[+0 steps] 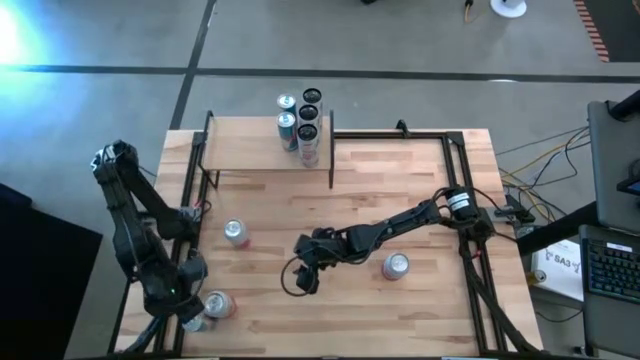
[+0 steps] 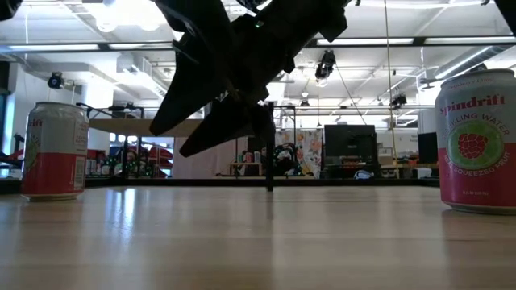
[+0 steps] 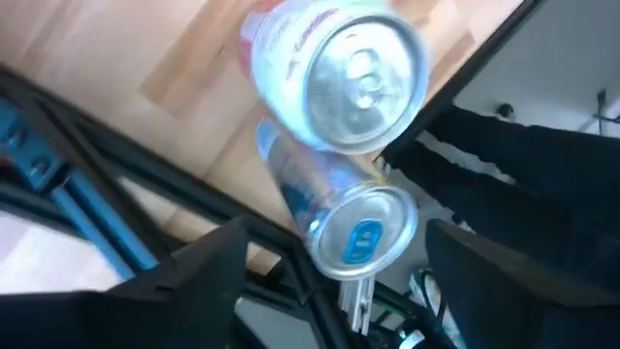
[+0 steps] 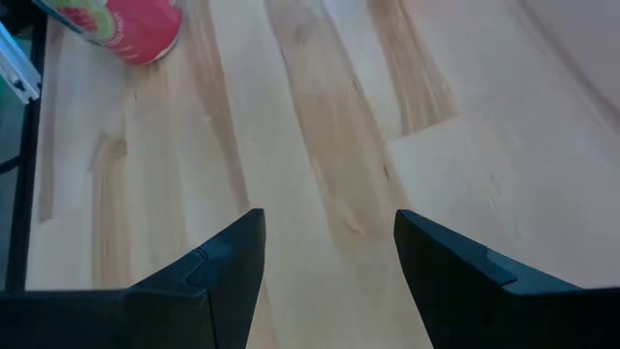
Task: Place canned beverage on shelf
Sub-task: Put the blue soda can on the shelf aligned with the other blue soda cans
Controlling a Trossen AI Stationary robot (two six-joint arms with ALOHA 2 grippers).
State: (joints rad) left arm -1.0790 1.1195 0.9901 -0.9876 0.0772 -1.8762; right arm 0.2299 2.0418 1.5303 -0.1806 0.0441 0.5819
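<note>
Next, my left gripper picks up the bluish can [image 3: 366, 233] by its top and then passes it to my right gripper, because the bluish can is standing close beside the red-and-white can.
Two cans stand close together at the table's near left corner: a red-and-white can [image 3: 339, 68] [image 1: 219, 304] and a bluish can with a blue tab [image 3: 351, 231]. My left gripper [image 3: 339, 281] [image 1: 193, 305] hovers open above them, pointing steeply down, with the bluish can's top showing between its fingers. My right gripper [image 4: 329, 271] [image 1: 305, 275] is open over bare wood mid-table. The shelf [image 1: 250, 152] stands at the far edge, with several cans [image 1: 300, 125] upright on its right end.
Two more red-and-white cans stand upright on the table, one left of centre [image 1: 236, 233] [image 2: 52, 151] and one on the right [image 1: 396, 266] [image 2: 477, 141]. A dark metal frame [image 1: 465, 200] runs along the table's sides. Bare wood lies between the two loose cans.
</note>
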